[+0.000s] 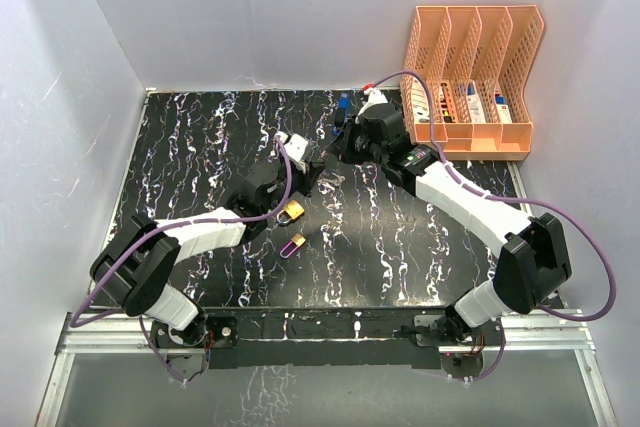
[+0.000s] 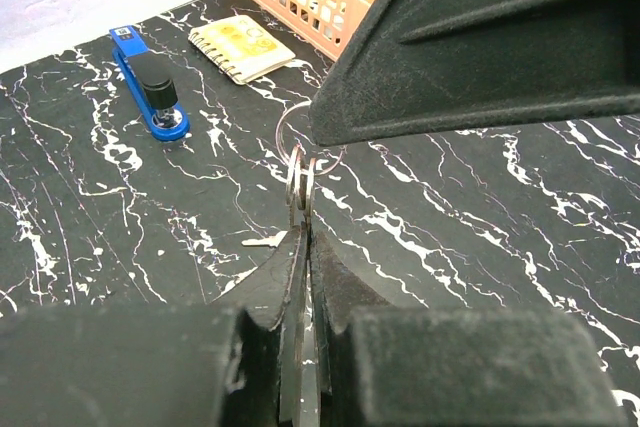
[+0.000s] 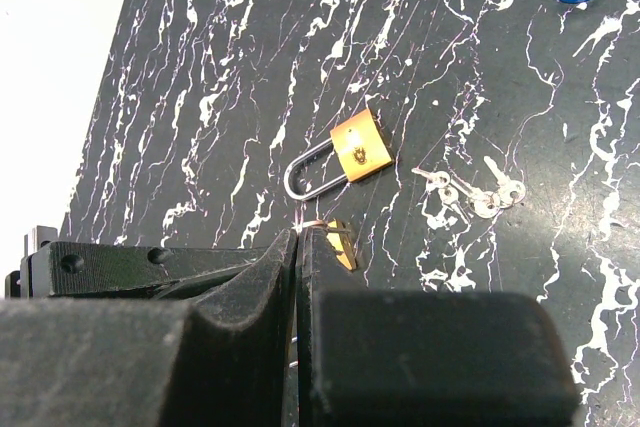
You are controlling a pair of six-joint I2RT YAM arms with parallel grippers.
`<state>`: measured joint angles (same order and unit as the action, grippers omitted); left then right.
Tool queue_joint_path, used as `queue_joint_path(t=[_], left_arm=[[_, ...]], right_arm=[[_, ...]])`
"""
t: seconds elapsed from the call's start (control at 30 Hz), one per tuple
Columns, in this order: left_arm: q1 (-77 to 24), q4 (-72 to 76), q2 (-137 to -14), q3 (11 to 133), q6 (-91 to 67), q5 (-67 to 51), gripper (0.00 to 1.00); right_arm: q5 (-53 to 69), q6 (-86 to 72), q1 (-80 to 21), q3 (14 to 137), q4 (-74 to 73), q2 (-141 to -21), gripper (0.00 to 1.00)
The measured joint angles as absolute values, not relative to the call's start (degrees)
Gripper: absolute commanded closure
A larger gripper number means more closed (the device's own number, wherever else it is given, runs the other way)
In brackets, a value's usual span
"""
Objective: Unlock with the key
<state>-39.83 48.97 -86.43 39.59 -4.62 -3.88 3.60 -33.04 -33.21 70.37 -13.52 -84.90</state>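
The key's blade is covered by my left gripper and my right gripper has only the key ring, so next my right gripper opens and takes the key's head (image 2: pixel 296 177).
My left gripper (image 2: pixel 303 232) is shut on thin metal rings, with their loops sticking out. One of the metal rings (image 2: pixel 296 135) runs under my right gripper's black body (image 2: pixel 480 37). My right gripper (image 3: pixel 299 235) is shut too, with a thin loop of that ring (image 3: pixel 325 227) showing at its tip. Both grippers meet above mid-table (image 1: pixel 318 162). A gold padlock (image 3: pixel 350 155) lies on the table below them, shackle to the left. A second gold padlock (image 3: pixel 343 245) is half hidden behind my right finger. Only the second of these padlocks (image 1: pixel 291 210) (image 1: pixel 296 244) shows in the top view; my left gripper hides the first.
Loose keys (image 3: pixel 470 192) lie right of the padlock, and one more key (image 2: pixel 265 239) lies near my left fingers. A blue stapler (image 2: pixel 150 82) and a small yellow notepad (image 2: pixel 240 45) sit toward the back. An orange file rack (image 1: pixel 475 77) stands at the back right.
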Motion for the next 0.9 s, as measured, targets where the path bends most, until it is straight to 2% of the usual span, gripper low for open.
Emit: queue_joint_path(t=[0.23,0.4,0.6,0.8,0.9], left_arm=[[-39.9,46.5,-86.4,40.8,-4.0,-4.1,1.0],[-39.4,39.2,-86.4,45.1,-3.3,-6.8,1.0],[-37.1,28.6,-86.5,50.6,-2.9,-14.5,1.0],[-33.8,20.7,-86.5,55.9,-2.0,-21.0,1.0],[-31.6,18.1,-86.5,57.4,-1.8,-25.2,1.0]], right_arm=[[3.6,-32.9,-33.2,70.4,-13.5,-84.9,1.0],[2.7,-32.3,-32.8,69.9,-13.4,-84.9,1.0],[1.1,-31.4,-32.1,68.1,-13.4,-83.8,0.82],[0.3,-29.1,-29.8,65.6,-13.6,-79.7,0.77],[1.0,-27.1,-28.4,63.8,-12.4,-77.2,0.7]])
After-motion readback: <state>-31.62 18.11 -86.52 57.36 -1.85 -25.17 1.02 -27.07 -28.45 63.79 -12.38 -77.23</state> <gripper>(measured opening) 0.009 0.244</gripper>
